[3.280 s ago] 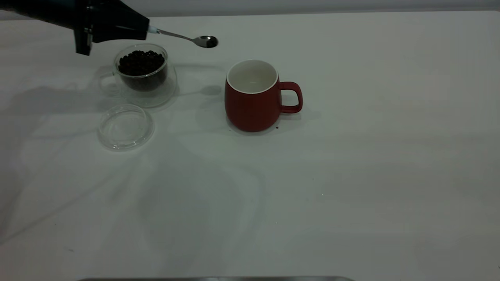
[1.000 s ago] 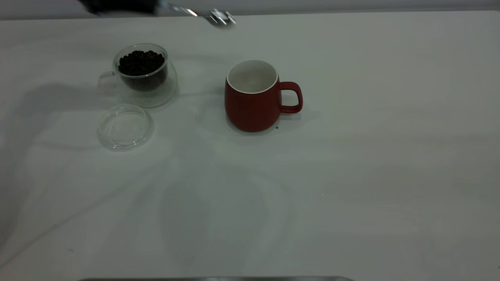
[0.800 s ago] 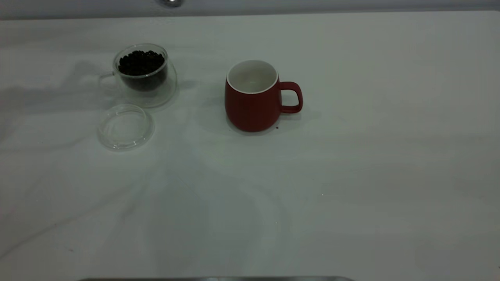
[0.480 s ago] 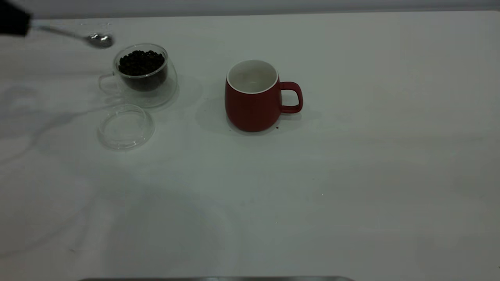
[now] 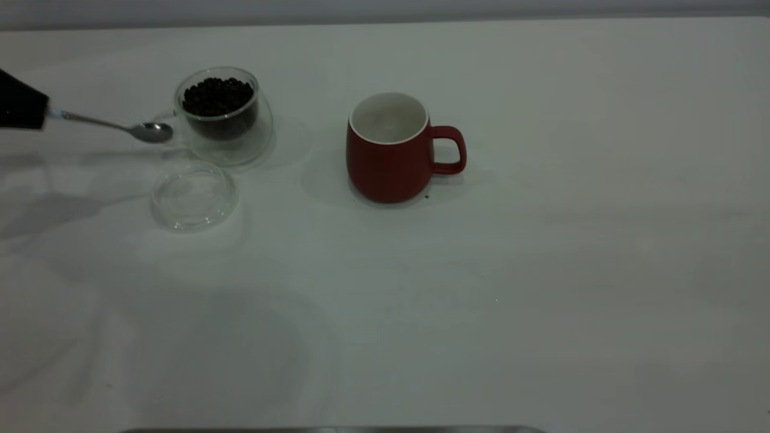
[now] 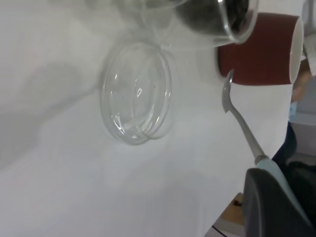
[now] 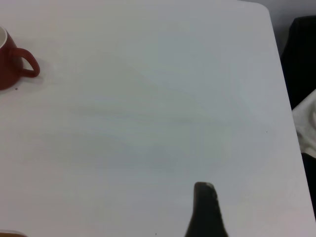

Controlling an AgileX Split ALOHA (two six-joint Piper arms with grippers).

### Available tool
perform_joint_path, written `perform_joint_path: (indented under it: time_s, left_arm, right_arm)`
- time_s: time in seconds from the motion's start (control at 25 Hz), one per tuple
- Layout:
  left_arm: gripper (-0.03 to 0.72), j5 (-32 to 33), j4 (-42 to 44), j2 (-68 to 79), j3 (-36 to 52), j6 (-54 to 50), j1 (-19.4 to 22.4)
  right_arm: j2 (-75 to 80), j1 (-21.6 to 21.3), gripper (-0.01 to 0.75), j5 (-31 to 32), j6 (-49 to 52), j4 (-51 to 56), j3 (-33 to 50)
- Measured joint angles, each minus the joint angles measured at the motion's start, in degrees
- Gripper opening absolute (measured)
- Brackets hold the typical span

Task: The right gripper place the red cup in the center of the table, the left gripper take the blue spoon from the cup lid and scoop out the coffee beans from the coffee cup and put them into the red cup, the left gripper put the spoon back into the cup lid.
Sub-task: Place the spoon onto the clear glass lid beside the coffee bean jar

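Note:
Next, my left gripper releases the blue spoon across the cup lid's rim (image 5: 156, 193) (image 6: 102, 90), with the spoon's handle reaching onto the table.
My left gripper (image 5: 33, 111) enters at the table's left edge, shut on the silver spoon's pale blue handle (image 6: 269, 165). The spoon (image 5: 120, 126) reaches toward the coffee cup. Its shiny bowl (image 5: 154, 132) looks empty and hangs just left of the cup, by the glass handle. The coffee cup (image 5: 224, 139) holds a heap of coffee beans (image 5: 217, 96). In front of it the cup lid (image 5: 193, 196) lies bare on the table (image 5: 481, 270). The red cup (image 5: 388, 157) stands upright near the table's middle, handle to the right. My right gripper (image 7: 205, 210) is off to the right, far from the red cup (image 7: 12, 61).
A few dark crumbs lie by the red cup's base (image 5: 426, 196). A metal edge (image 5: 331, 429) runs along the table's front. Dark and white cloth (image 7: 303, 98) lies past the table's right edge in the right wrist view.
The left gripper carried the spoon from high behind the cups round to the left. It has since dropped lower, so the spoon bowl is beside the coffee cup's handle.

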Motion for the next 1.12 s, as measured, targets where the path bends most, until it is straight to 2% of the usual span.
perform_joint_path:
  time_s: [0.24, 0.88, 1.12]
  left_arm:
    - [0.113, -1.5, -2.1, 3.1, 0.3, 2.5, -1.9]
    - [0.113, -6.0, -2.8, 8.3, 0.3, 2.5, -2.1]
    - [0.113, -8.1, -2.9, 8.6, 0.3, 2.5, -4.6]
  right_arm:
    - [0.0, 0.0, 0.587, 0.0, 0.0, 0.0, 0.0]
    - [0.0, 0.0, 0.587, 0.0, 0.0, 0.0, 0.0]
    - [0.0, 0.0, 0.587, 0.0, 0.0, 0.0, 0.0]
